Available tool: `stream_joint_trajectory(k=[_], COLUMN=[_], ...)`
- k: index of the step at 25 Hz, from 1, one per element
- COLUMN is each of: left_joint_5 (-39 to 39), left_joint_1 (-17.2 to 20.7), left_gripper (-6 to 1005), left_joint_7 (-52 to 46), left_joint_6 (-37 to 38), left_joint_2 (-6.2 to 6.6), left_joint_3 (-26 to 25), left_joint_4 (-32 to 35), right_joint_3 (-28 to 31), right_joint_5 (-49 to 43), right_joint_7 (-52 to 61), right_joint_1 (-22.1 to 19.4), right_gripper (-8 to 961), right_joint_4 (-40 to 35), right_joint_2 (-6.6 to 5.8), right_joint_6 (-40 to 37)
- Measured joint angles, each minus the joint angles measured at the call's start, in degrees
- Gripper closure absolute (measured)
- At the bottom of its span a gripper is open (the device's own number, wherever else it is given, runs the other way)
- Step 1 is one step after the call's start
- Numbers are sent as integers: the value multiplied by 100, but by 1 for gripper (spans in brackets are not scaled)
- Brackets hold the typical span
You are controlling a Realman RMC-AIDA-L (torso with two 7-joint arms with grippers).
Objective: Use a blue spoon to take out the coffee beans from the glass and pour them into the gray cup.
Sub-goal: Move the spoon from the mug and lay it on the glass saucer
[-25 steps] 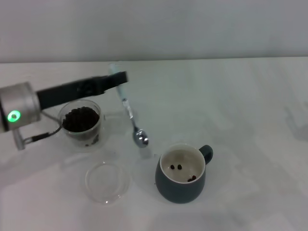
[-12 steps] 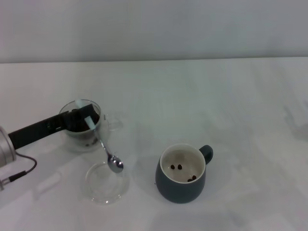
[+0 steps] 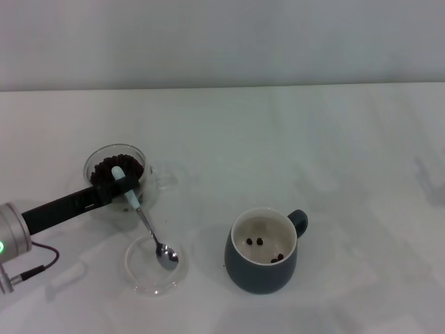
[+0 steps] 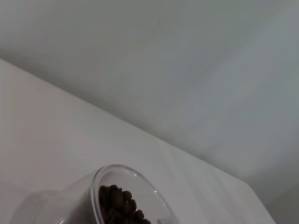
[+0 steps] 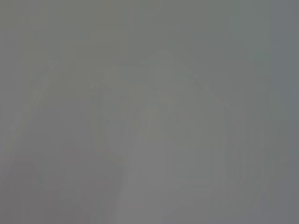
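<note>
Next, my left gripper releases the blue spoon so that it lies across the far rim of the flat clear dish (image 3: 152, 237), with the spoon's bowl inside.
In the head view my left gripper (image 3: 118, 186) reaches in from the left and is shut on the pale blue handle of the blue spoon (image 3: 147, 226), just in front of the glass (image 3: 111, 148). The spoon slants down toward me, its metal bowl resting in a flat clear dish (image 3: 135, 275). The glass holds a heap of coffee beans (image 3: 110, 169). The gray cup (image 3: 261, 275) stands to the right with a few coffee beans (image 3: 254, 241) on its cream bottom. The left wrist view shows the glass rim (image 4: 117, 168) and its beans (image 4: 119, 205). My right gripper is out of view.
The white table (image 3: 334, 153) stretches bare to the right and back, up to a pale wall (image 3: 222, 42). The left arm's silver forearm with a green light (image 3: 10, 243) and a cable lies at the near left edge.
My left arm drew back to the left and toward me, carrying the spoon from beyond the glass to its front. The spoon bowl came down into the flat dish.
</note>
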Motion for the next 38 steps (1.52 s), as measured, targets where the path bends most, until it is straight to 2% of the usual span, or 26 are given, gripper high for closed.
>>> stream_joint_trajectory(k=[11,14,21,25,29,38], left_joint_5=[16,-18,-28,-43,-46,-60], left_joint_1=[-51,-178,-205,-217,-226,-213], left_gripper=[872,873,871,791,637,459], left_joint_7=[162,207,166,119,81,-241], left_joint_6=[-131,-130,-83,-63,-60,23], left_joint_2=[-10,-12,-10,1,2,15], left_joint_3=[2,0,0,0,0,-43], left_joint_4=[-362,-658,-662,-650,-646,-646], right_joint_3=[9,6,8,8,9,-7], right_joint_5=[0,-9,-14,-15,-15,-15], right_joint_7=[-7,-19,-30,-31,-31,-31], right_joint_1=[-21,-20,-12,-2,1,8], right_gripper=[369,369,370,370,369,369], right_joint_4=[15,3,-8,-22,-35,-44], right_joint_2=[8,7,7,6,1,-2], right_joint_6=[-97,-97,-94,-84,-89,-114])
